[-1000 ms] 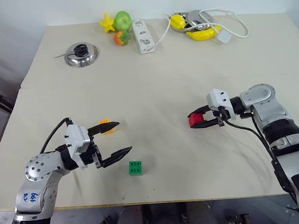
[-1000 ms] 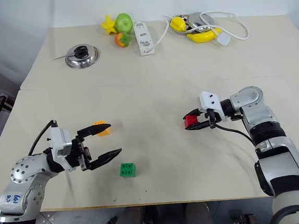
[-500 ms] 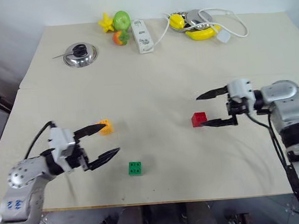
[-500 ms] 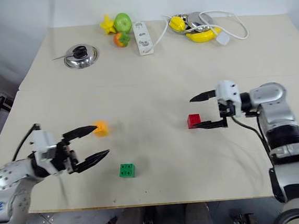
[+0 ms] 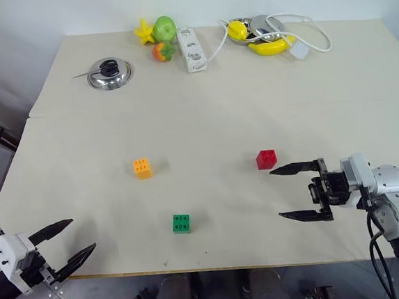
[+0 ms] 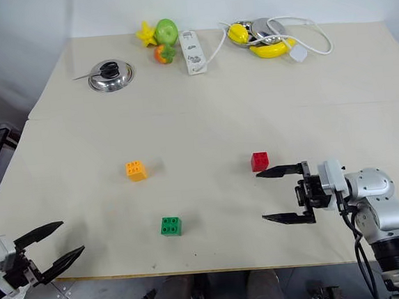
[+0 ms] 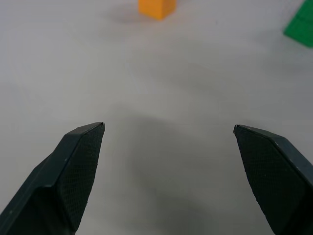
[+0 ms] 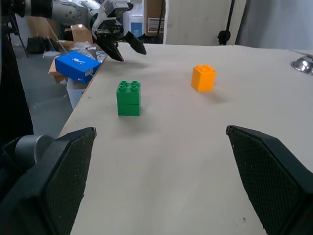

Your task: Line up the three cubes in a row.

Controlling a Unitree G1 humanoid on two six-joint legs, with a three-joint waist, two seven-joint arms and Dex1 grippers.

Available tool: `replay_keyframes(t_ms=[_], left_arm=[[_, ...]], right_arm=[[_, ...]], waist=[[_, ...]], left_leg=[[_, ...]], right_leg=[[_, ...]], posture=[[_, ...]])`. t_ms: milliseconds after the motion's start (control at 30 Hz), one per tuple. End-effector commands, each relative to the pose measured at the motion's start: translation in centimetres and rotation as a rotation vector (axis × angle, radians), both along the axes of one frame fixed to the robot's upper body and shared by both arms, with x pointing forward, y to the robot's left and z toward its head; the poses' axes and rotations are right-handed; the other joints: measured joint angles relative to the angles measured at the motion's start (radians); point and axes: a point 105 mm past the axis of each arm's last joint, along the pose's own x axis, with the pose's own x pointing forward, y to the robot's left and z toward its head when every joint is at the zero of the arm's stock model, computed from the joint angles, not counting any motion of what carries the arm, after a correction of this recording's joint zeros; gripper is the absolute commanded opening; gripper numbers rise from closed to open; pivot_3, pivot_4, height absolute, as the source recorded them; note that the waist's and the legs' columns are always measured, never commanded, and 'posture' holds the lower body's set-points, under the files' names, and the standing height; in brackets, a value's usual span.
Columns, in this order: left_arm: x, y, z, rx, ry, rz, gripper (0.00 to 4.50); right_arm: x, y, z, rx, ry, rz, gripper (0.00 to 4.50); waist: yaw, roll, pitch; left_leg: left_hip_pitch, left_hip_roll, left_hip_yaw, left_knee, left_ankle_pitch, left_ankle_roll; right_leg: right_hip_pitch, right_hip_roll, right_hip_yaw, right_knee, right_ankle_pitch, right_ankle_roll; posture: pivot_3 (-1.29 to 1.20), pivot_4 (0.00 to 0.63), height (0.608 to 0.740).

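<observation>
The green cube sits out of line, so next my left gripper closes on the near and far sides (image 5: 181, 224) (image 7: 302, 28) of it.
Three cubes sit apart on the beige table (image 5: 203, 114): the orange cube (image 5: 142, 168) at middle left, the red cube (image 5: 266, 159) level with it to the right, and the green cube (image 5: 181, 223) nearer the front edge between them. My right gripper (image 5: 276, 194) is open and empty, just in front of and right of the red cube, not touching it. My left gripper (image 5: 83, 234) is open and empty at the table's front left corner, well clear of the orange cube (image 7: 156, 7) and green cube (image 7: 301, 32). In the right wrist view the green cube (image 8: 128, 98) and orange cube (image 8: 203, 78) stand upright.
Along the far edge lie a steel lid (image 5: 109, 73), toy fruits (image 5: 158, 34), a white power strip (image 5: 191, 49) and a banana with a bowl and white cable (image 5: 266, 35). A blue box (image 8: 77, 67) lies off the table beyond its front edge.
My right gripper opened, left the red cube on the table and drew back toward the front edge. My left gripper pulled back from the orange cube to the front left corner.
</observation>
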Motion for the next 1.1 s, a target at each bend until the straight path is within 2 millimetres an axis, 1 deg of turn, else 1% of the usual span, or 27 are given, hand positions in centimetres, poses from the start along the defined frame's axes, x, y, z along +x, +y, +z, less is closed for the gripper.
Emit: replay_keyframes(t_ms=[33, 133, 167, 233, 300, 400, 467, 600, 633, 667, 733, 833, 867, 933, 1000, 1033, 1100], left_arm=[[0.8, -3.2, 1.7, 0.048, -0.046, -0.224, 4.50], [2.2, -7.6, 2.9, 0.064, -0.084, -0.434, 4.50], [2.5, -8.7, 3.0, 0.066, -0.088, -0.480, 4.50], [2.8, -11.3, 2.8, 0.063, -0.065, -0.596, 4.50], [2.9, -13.1, 2.0, 0.078, -0.041, -0.688, 4.50], [3.9, -14.7, 1.0, 0.086, -0.026, -0.731, 4.50], [4.3, -15.4, 0.6, 0.085, -0.008, -0.758, 4.50], [4.8, -16.0, 0.2, 0.100, 0.016, -0.778, 4.50], [4.9, -16.1, 0.2, 0.102, 0.020, -0.785, 4.11], [4.9, -16.2, 0.2, 0.108, 0.024, -0.790, 3.95], [5.0, -16.5, 0.3, 0.114, 0.027, -0.798, 3.38], [5.1, -16.9, 0.2, 0.118, 0.024, -0.812, 2.36], [5.1, -17.1, 0.2, 0.112, 0.026, -0.820, 2.12], [4.9, -17.5, 0.3, 0.107, 0.031, -0.847, 1.46], [5.5, -18.0, 0.9, 0.092, 0.017, -0.843, 1.46], [6.1, -18.4, 1.6, 0.080, -0.003, -0.847, 1.46], [8.6, -19.4, 3.3, 0.067, -0.049, -0.801, 1.46]], right_arm=[[-0.7, -1.2, 0.2, -0.054, -0.047, 0.028, 4.46], [-1.0, -2.9, 0.0, -0.102, -0.032, -0.018, 4.46], [-1.2, -3.2, -0.1, -0.113, -0.026, -0.026, 4.46], [-1.5, -3.9, -0.4, -0.132, -0.008, -0.049, 4.46], [-1.7, -4.3, -0.5, -0.136, -0.003, -0.066, 4.46], [-2.0, -4.3, -0.3, -0.126, -0.008, -0.078, 4.46], [-2.2, -4.2, -0.2, -0.124, -0.011, -0.089, 4.46], [-2.6, -4.3, -0.1, -0.122, -0.016, -0.122, 4.46], [-2.8, -4.3, -0.1, -0.121, -0.015, -0.128, 4.50], [-3.0, -4.3, -0.2, -0.122, -0.014, -0.134, 4.50], [-3.2, -4.4, -0.3, -0.124, -0.010, -0.146, 4.50], [-3.5, -4.5, -0.4, -0.125, -0.006, -0.166, 4.50], [-3.5, -4.6, -0.4, -0.126, -0.005, -0.173, 4.50], [-3.7, -4.8, -0.4, -0.129, -0.006, -0.193, 4.50], [-3.8, -5.2, -0.3, -0.131, -0.009, -0.219, 4.50], [-3.8, -5.5, -0.2, -0.130, -0.010, -0.237, 4.50], [-3.9, -6.1, -0.1, -0.127, -0.012, -0.277, 4.50]], waist=[[0.004, 0.000, 0.000], [0.013, 0.000, 0.000], [0.015, 0.001, 0.000], [0.014, 0.001, 0.000], [0.011, 0.001, 0.000], [0.000, 0.001, 0.000], [0.001, 0.001, 0.000], [0.002, 0.001, 0.000], [0.003, 0.001, 0.000], [0.004, 0.001, 0.000], [0.005, 0.001, 0.000], [0.011, 0.001, 0.000], [0.013, 0.001, 0.000], [0.019, 0.001, 0.000], [0.024, 0.001, 0.000], [0.025, 0.001, 0.000], [0.036, 0.001, 0.000]], left_leg=[[0.000, 0.000, 0.000, 0.000, 0.000, 0.000], [0.000, -0.001, 0.000, 0.000, 0.000, 0.001], [0.000, -0.002, 0.000, 0.000, 0.000, 0.001], [0.000, -0.002, 0.000, 0.000, 0.000, 0.001], [0.000, -0.001, 0.000, 0.000, -0.001, 0.001], [0.000, 0.000, 0.002, 0.000, -0.001, 0.001], [0.000, 0.000, 0.003, 0.000, 0.000, 0.001], [0.001, 0.001, 0.004, 0.001, 0.000, 0.001], [0.001, 0.001, 0.003, 0.001, 0.000, 0.001], [0.001, 0.001, 0.003, 0.001, 0.000, 0.001], [0.001, 0.001, 0.004, 0.001, 0.000, 0.001], [0.001, 0.000, 0.003, 0.001, 0.000, 0.001], [0.001, 0.000, 0.003, 0.001, 0.000, 0.001], [0.001, 0.000, 0.004, 0.001, 0.000, 0.001], [0.001, 0.000, 0.004, 0.001, 0.000, 0.001], [0.001, 0.000, 0.003, 0.001, 0.000, 0.001], [0.000, 0.000, 0.003, 0.002, 0.000, 0.002]], right_leg=[[0.000, 0.000, 0.000, 0.000, 0.000, 0.000], [0.000, -0.002, 0.000, 0.000, 0.001, -0.001], [0.000, -0.002, 0.000, 0.000, 0.001, -0.001], [0.000, -0.002, 0.000, 0.000, 0.001, -0.001], [0.001, 0.000, -0.001, 0.000, 0.001, -0.001], [0.000, 0.002, -0.001, 0.000, 0.001, -0.001], [0.000, 0.002, 0.000, 0.000, 0.001, -0.001], [0.000, 0.003, 0.001, 0.000, 0.001, -0.001], [0.000, 0.003, 0.001, 0.000, 0.001, -0.001], [0.000, 0.003, 0.001, 0.000, 0.001, -0.001], [0.001, 0.002, 0.001, 0.000, 0.001, -0.001], [0.001, 0.002, 0.001, 0.000, 0.001, -0.001], [0.001, 0.002, 0.001, 0.000, 0.001, -0.001], [0.001, 0.002, 0.001, 0.000, 0.001, -0.001], [0.001, 0.002, 0.001, 0.000, 0.001, -0.001], [0.001, 0.002, 0.001, 0.000, 0.001, -0.001], [0.001, 0.002, 0.001, 0.000, 0.001, -0.001]], posture=[[0.00, 0.150, 0.740], [0.00, 0.150, 0.740], [0.00, 0.150, 0.740], [0.00, 0.150, 0.740], [0.00, 0.150, 0.740], [0.00, 0.150, 0.740], [0.00, 0.150, 0.740], [0.00, 0.150, 0.740], [0.00, 0.150, 0.740], [0.00, 0.150, 0.740], [0.00, 0.150, 0.740], [0.00, 0.150, 0.740], [0.00, 0.150, 0.740], [0.00, 0.150, 0.740], [0.00, 0.150, 0.740], [0.00, 0.150, 0.740], [0.00, 0.150, 0.740]])
